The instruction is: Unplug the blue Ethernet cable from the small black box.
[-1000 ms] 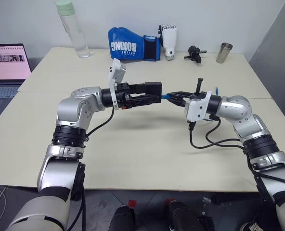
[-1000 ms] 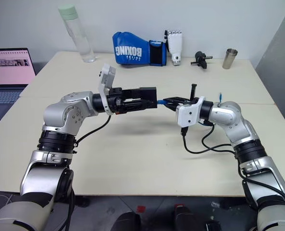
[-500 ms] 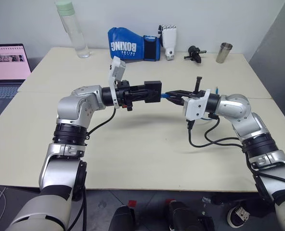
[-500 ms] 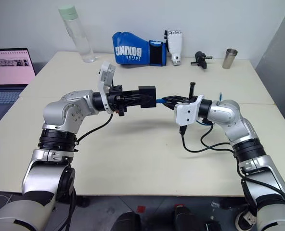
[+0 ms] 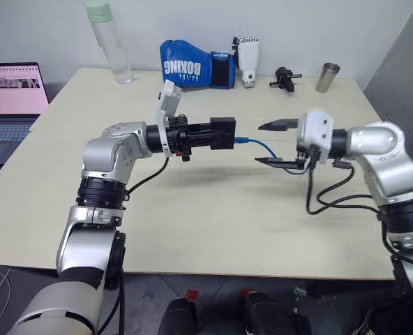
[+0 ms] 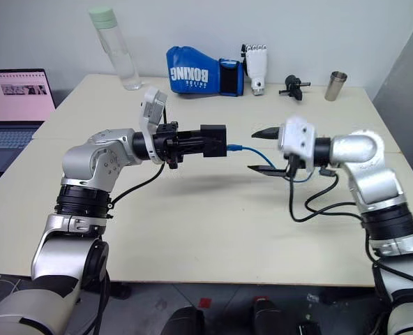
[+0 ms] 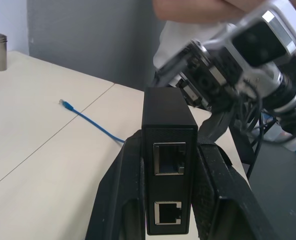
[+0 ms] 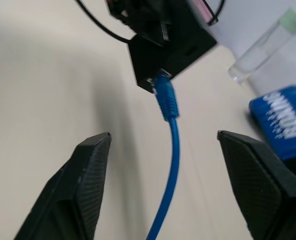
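My right gripper straddles the thin cable aslant to the small black box, so it should roll square and grip the plug (image 5: 241, 139).
My left gripper (image 5: 215, 135) is shut on the small black box (image 5: 224, 130) and holds it level above the table (image 5: 192, 209); in the left wrist view the box (image 7: 165, 110) sits between the fingers (image 7: 123, 190). The blue Ethernet cable (image 5: 268, 149) has its plug against the box's end face and looks seated there. It curves down past my right gripper (image 5: 266, 144), whose jaws are open, one finger above the other, empty. In the right wrist view the cable (image 8: 173, 150) runs between the fingers (image 8: 88, 170) without touching them. Its free end (image 7: 63, 103) lies on the table.
Along the table's far edge stand a water bottle (image 5: 107, 42), a blue boxing glove (image 5: 192, 72), a white robot hand (image 5: 246, 59), a black knobbed gadget (image 5: 283, 75) and a metal cup (image 5: 324, 77). A laptop (image 5: 14, 98) sits at the far left. A person's arm (image 7: 203, 10) shows behind.
My right gripper has let go of the cable at its plug, opened wide, rolled and drawn back to the right. The left gripper has closed tighter on the box and stayed in place.
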